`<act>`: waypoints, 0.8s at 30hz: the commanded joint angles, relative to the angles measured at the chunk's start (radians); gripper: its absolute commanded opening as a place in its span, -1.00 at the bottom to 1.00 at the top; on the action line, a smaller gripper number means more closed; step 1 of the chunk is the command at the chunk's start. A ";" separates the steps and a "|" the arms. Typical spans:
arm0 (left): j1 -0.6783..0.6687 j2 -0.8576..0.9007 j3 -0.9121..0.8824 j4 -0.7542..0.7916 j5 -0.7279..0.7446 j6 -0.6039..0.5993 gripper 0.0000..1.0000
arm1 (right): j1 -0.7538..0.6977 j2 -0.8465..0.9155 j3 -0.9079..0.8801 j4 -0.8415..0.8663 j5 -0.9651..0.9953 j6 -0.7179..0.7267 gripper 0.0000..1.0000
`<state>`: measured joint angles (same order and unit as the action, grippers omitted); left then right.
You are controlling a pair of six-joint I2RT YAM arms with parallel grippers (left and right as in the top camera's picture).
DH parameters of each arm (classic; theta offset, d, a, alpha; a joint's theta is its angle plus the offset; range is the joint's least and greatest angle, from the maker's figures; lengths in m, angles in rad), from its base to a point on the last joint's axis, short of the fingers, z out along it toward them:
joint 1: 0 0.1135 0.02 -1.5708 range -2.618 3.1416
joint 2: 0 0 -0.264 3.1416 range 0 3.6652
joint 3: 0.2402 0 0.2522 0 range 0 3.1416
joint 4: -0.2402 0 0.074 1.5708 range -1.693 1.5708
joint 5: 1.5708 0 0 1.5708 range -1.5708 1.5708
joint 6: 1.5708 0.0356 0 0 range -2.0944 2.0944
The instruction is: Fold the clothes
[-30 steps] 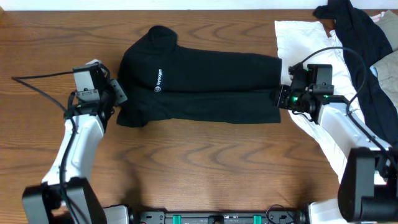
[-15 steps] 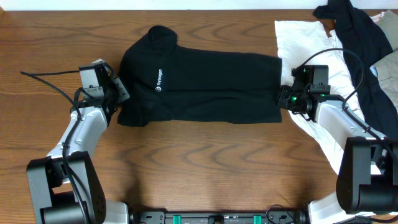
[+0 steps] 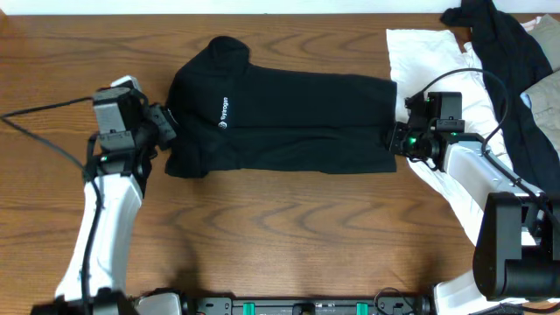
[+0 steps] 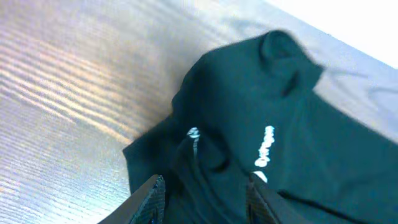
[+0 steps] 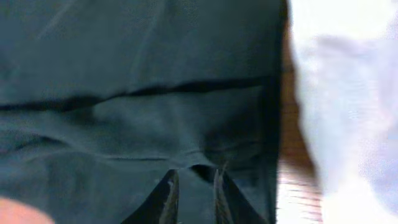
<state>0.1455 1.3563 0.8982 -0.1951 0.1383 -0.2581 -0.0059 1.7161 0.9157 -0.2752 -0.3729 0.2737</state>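
Observation:
Next, my left gripper grabs the black polo shirt's fold [image 3: 213, 154] [image 4: 235, 214] by the sleeve, on the near side of the white logo on the chest.
The clothes, a black polo shirt [image 3: 289, 122] with a white chest logo [image 3: 222, 114], lie folded lengthwise across the table, collar to the left and hem to the right. My left gripper [image 3: 164, 125] sits at the shirt's left edge by the sleeve. In the left wrist view it [image 4: 205, 199] stands open over the black fabric [image 4: 298, 124]. My right gripper [image 3: 391, 140] is at the hem's near right corner. In the right wrist view its jaws [image 5: 193, 193] stand a narrow gap apart on the fabric [image 5: 155, 62], where a small fold bulges at the tips.
A large white wrinkled cloth [image 3: 429, 52] lies under and behind the right arm, just right of the hem, also visible from the right wrist [image 5: 348, 93]. Another black garment [image 3: 507, 52] is draped at the far right. Bare wood table [image 3: 289, 227] runs along the front.
Both grippers were shut a second ago and their jaws have parted. The left arm rose slightly. The shirt has stayed in place.

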 commanded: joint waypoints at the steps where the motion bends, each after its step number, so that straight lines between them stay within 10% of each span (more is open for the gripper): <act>1: -0.001 -0.031 0.024 -0.039 0.082 0.008 -0.15 | 0.023 0.011 0.018 -0.021 -0.110 -0.094 -0.66; 20: -0.145 0.279 0.006 -0.104 0.201 -0.006 -0.33 | 0.081 0.112 0.018 -0.059 -0.060 -0.166 -0.69; 24: -0.145 0.278 0.006 -0.122 0.202 -0.007 -0.63 | 0.081 0.117 0.018 -0.058 -0.060 -0.166 -0.69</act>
<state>-0.0017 1.6306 0.9001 -0.2966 0.3347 -0.2634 0.0708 1.8103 0.9207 -0.3321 -0.4381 0.1242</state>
